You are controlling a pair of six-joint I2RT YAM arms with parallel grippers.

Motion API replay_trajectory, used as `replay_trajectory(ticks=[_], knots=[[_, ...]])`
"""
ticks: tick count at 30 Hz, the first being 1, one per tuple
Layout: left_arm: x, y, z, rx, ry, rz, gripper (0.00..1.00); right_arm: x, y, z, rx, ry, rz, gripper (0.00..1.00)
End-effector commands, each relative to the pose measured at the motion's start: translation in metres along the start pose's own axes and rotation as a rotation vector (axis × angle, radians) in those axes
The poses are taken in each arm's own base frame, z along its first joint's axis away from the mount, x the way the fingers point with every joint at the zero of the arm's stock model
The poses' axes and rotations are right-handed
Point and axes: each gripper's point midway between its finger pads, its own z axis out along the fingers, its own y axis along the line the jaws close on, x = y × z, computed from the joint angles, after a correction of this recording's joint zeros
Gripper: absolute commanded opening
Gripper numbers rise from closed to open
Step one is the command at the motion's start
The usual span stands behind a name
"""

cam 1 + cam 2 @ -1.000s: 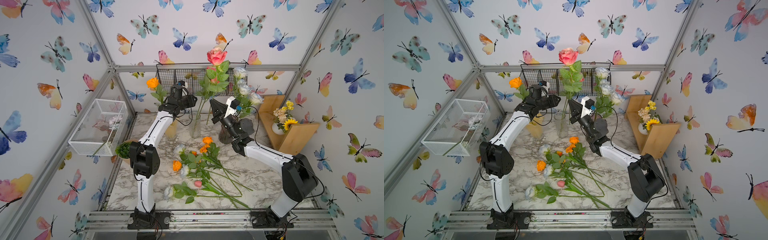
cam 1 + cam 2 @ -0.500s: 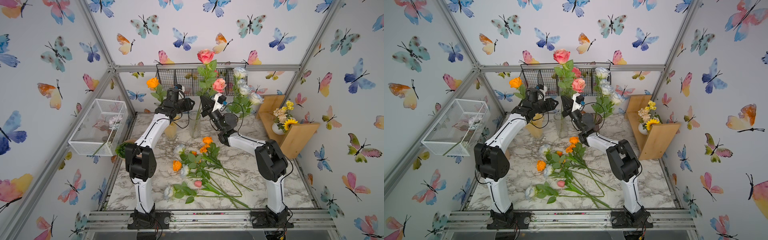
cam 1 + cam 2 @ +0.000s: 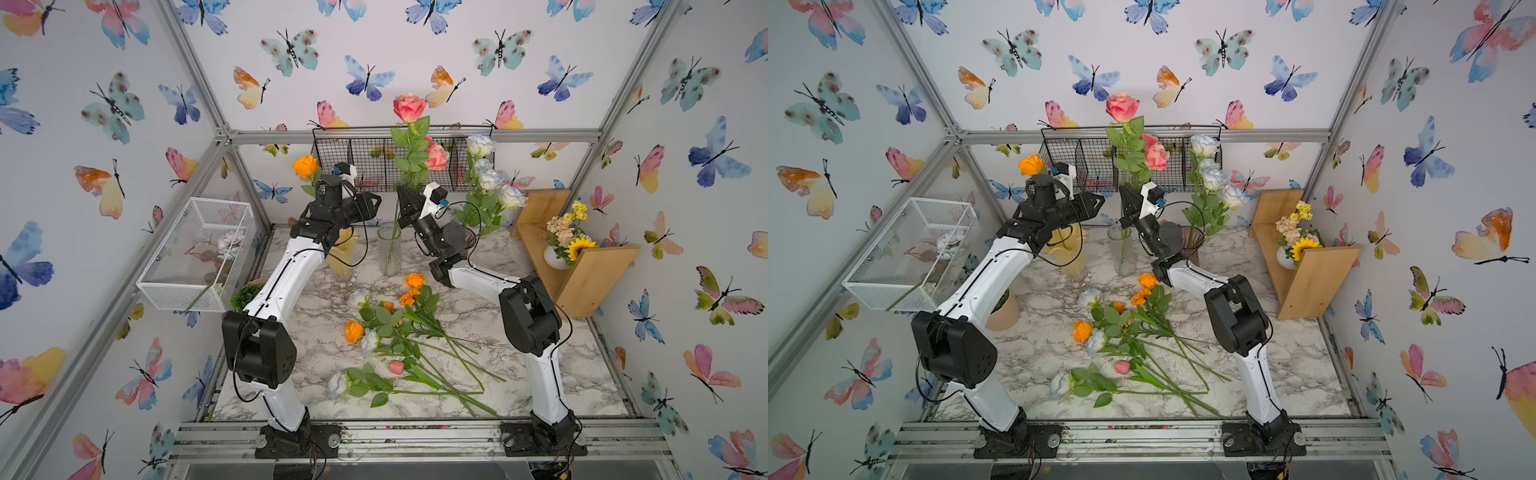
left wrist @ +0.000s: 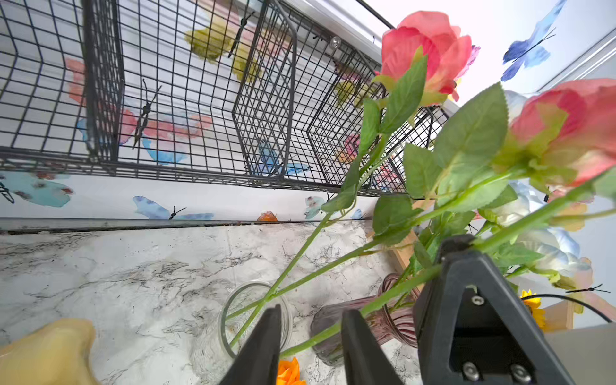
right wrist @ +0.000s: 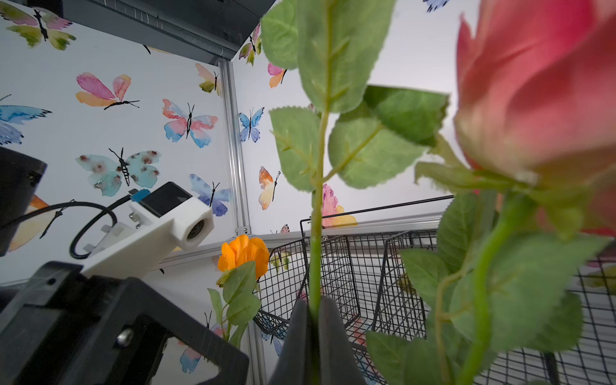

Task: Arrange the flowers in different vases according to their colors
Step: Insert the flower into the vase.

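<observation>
Next, my right gripper lets go of the tall pink rose, now held upright over the clear vase, so that it stands in the clear vase point(image 3: 389, 260) beside the other pink roses.
My right gripper point(image 3: 401, 195) point(image 3: 1126, 194) point(image 5: 315, 301) is shut on the green stem of a tall pink rose point(image 3: 409, 107) point(image 3: 1122, 107), held upright over the clear vase point(image 3: 389, 249) point(image 3: 1121, 249). That stem point(image 4: 393, 296) stands just beyond the tips of my left gripper point(image 4: 313, 311) point(image 3: 376, 201), which is open beside it. More pink roses point(image 3: 436, 156) stand in the clear vase. An orange rose point(image 3: 305, 165) stands in the yellow vase point(image 3: 343, 253). White roses point(image 3: 488, 178) stand in the purple vase point(image 3: 1192, 245). Several loose flowers point(image 3: 399, 332) lie mid-table.
A black wire basket point(image 3: 361, 158) hangs on the back wall just behind both grippers. A white mesh box point(image 3: 195, 249) sticks out at the left, above a potted succulent point(image 3: 245, 293). A wooden shelf point(image 3: 598, 266) with a sunflower bouquet stands at the right.
My right gripper has carried the tall pink rose leftward, to above the clear vase. The left gripper has drawn back leftward from the stem, its jaws a little wider.
</observation>
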Motion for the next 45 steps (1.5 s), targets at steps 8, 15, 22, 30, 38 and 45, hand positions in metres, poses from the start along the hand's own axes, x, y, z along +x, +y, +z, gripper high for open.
replay_trajectory(ticks=[8, 15, 22, 30, 38, 45], knots=[[0.002, -0.007, -0.028, 0.008, -0.034, 0.020, 0.50, 0.054, -0.014, 0.011, 0.021, 0.139, -0.010, 0.03], [0.011, -0.009, -0.045, 0.011, -0.042, 0.015, 0.53, 0.066, -0.015, 0.005, 0.022, 0.161, 0.017, 0.03], [0.012, -0.009, -0.049, 0.006, -0.046, 0.020, 0.54, 0.049, -0.012, 0.017, 0.010, 0.137, 0.000, 0.02], [0.019, -0.004, -0.046, -0.005, -0.034, 0.015, 0.54, 0.042, -0.010, 0.024, 0.002, 0.138, -0.012, 0.02], [0.019, -0.002, -0.049, -0.012, -0.038, 0.021, 0.57, 0.073, -0.016, -0.001, 0.045, 0.213, 0.012, 0.03], [0.020, -0.004, -0.051, -0.006, -0.032, 0.021, 0.59, 0.051, -0.013, -0.009, 0.083, 0.227, 0.020, 0.60]])
